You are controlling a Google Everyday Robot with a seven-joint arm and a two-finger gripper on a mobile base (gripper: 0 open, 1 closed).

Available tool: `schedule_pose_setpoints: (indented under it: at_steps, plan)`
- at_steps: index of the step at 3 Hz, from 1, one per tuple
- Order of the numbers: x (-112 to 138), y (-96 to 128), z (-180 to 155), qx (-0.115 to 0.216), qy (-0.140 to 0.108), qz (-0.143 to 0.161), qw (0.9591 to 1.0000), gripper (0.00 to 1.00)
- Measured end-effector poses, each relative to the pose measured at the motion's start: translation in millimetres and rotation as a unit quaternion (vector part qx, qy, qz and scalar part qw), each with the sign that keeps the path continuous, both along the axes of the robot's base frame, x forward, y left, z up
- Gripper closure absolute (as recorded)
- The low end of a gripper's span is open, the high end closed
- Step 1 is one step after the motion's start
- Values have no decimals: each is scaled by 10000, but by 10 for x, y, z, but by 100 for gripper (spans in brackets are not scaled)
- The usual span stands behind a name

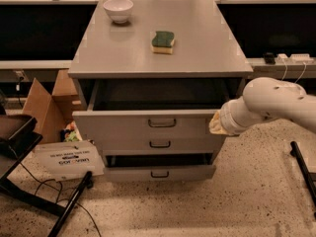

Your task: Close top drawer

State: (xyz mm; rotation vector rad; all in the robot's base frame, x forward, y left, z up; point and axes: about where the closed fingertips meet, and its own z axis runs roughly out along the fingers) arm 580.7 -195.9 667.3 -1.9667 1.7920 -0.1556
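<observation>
The top drawer, which now stands partly open, will stay pushed in between the cabinet top and the middle drawer (152, 111) after my gripper releases it.
The top drawer (123, 125) of the grey cabinet stands partly open, its flat front with a small dark wire handle (162, 123) a short way out from the cabinet face. Its dark inside shows above the front. My gripper (216, 124) is at the end of my white arm (276, 105), against the right end of the drawer's front. The gripper's tip is in view at the front of the wrist.
A white bowl (118, 9) and a green-and-yellow sponge (163, 41) sit on the cabinet top (197, 48). The middle drawer (159, 144) is shut and the bottom drawer (159, 174) juts out slightly. A cardboard box (44, 102), a white sign (64, 159) and black stand legs (69, 211) are at the left.
</observation>
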Motion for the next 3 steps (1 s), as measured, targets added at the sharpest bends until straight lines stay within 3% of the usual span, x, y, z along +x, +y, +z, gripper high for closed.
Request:
schedule_pose_setpoints:
  at_steps: [1, 3]
  plan:
    - [159, -41, 35, 36, -390, -116, 9992, 100]
    - [418, 159, -111, -347, -1368, 64, 9900, 100]
